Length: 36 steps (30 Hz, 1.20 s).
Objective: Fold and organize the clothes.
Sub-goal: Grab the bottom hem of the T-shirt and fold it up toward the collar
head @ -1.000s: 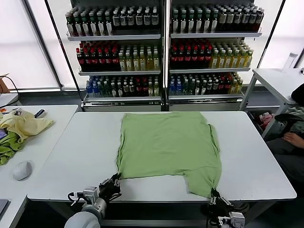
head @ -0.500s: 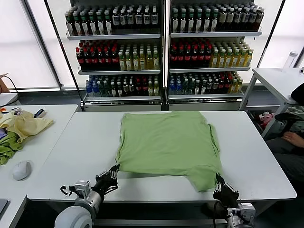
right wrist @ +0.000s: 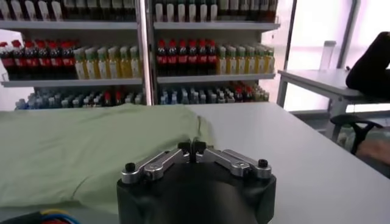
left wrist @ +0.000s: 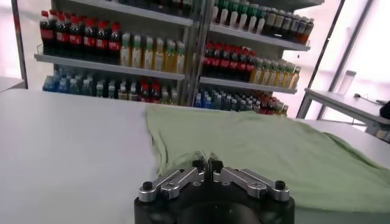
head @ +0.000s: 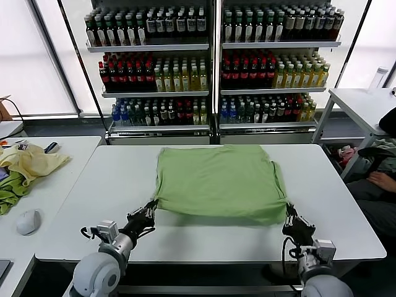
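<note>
The light green shirt's near corner, now lifted off the white table, will be let go by my right gripper on the shirt's own side edge (head: 271, 176) (right wrist: 198, 130), about halfway up that edge.
The light green shirt (head: 219, 179) lies on the white table (head: 93, 204), its plain side up; collar, buttons and print are hidden. Its near edge is lifted off the table. My left gripper (head: 150, 210) is shut on the near left corner of the shirt, and in the left wrist view (left wrist: 207, 163) cloth bunches between the jaws. My right gripper (head: 289, 213) is shut on the near right corner, with the shirt (right wrist: 73, 146) spread beyond it (right wrist: 191, 145) in the right wrist view. The shirt also fills the middle of the left wrist view (left wrist: 274, 152).
Drink shelves (head: 213, 68) stand behind the table. A side table at the left holds a pale yellow cloth (head: 31, 162), a darker green cloth (head: 11, 195) and a mouse (head: 28, 221). Another table (head: 365, 105) and a seated person (head: 383, 179) are at the right.
Both grippers have moved away from me with the shirt's near edge. The near hem and lower right flap have been drawn farther back over the table, so the shirt looks shorter.
</note>
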Each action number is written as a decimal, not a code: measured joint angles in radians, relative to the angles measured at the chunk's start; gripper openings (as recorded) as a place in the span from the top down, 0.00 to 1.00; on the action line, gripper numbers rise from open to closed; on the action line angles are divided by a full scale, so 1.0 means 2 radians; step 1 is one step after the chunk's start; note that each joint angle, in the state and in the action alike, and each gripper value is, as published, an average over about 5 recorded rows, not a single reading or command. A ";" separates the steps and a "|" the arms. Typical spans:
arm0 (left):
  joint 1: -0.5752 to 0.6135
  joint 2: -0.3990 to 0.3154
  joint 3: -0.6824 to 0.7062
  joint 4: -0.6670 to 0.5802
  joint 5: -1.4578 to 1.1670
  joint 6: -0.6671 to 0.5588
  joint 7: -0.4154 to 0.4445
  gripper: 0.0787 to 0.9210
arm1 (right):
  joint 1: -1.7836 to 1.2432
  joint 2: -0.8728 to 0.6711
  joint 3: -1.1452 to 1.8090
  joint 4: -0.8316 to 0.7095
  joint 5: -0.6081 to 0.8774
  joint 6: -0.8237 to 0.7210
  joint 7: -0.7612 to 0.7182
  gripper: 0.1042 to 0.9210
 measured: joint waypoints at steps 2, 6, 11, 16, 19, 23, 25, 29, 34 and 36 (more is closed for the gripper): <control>-0.013 0.003 0.005 0.012 -0.003 -0.002 0.000 0.96 | 0.018 -0.005 -0.005 -0.013 0.002 0.000 -0.001 0.97; -0.040 0.005 0.016 0.037 -0.006 -0.006 -0.002 0.96 | 0.052 -0.012 -0.015 -0.040 0.003 0.000 -0.003 0.97; -0.072 0.003 0.032 0.068 -0.006 -0.009 -0.002 0.96 | 0.092 -0.017 -0.030 -0.071 -0.001 0.000 -0.008 0.97; -0.099 0.000 0.049 0.096 -0.002 -0.009 -0.002 0.96 | 0.125 -0.017 -0.046 -0.101 -0.011 0.000 -0.014 0.97; -0.114 -0.003 0.058 0.112 0.001 -0.010 -0.003 0.96 | 0.141 -0.015 -0.054 -0.116 -0.018 0.001 -0.018 0.97; -0.130 -0.007 0.067 0.134 0.007 -0.010 -0.006 0.96 | 0.154 -0.012 -0.065 -0.135 -0.030 0.000 -0.023 0.97; -0.137 -0.008 0.071 0.144 0.009 -0.011 -0.008 0.96 | 0.158 -0.010 -0.071 -0.143 -0.036 -0.002 -0.025 0.96; -0.147 -0.012 0.076 0.160 0.015 -0.011 -0.011 0.94 | 0.161 -0.006 -0.077 -0.152 -0.049 -0.007 -0.030 0.85; -0.151 -0.015 0.077 0.171 0.022 -0.010 -0.017 0.80 | 0.157 -0.006 -0.076 -0.153 -0.056 -0.015 -0.029 0.67; -0.150 -0.015 0.076 0.172 0.024 -0.010 -0.020 0.73 | 0.152 -0.008 -0.073 -0.151 -0.057 -0.019 -0.027 0.61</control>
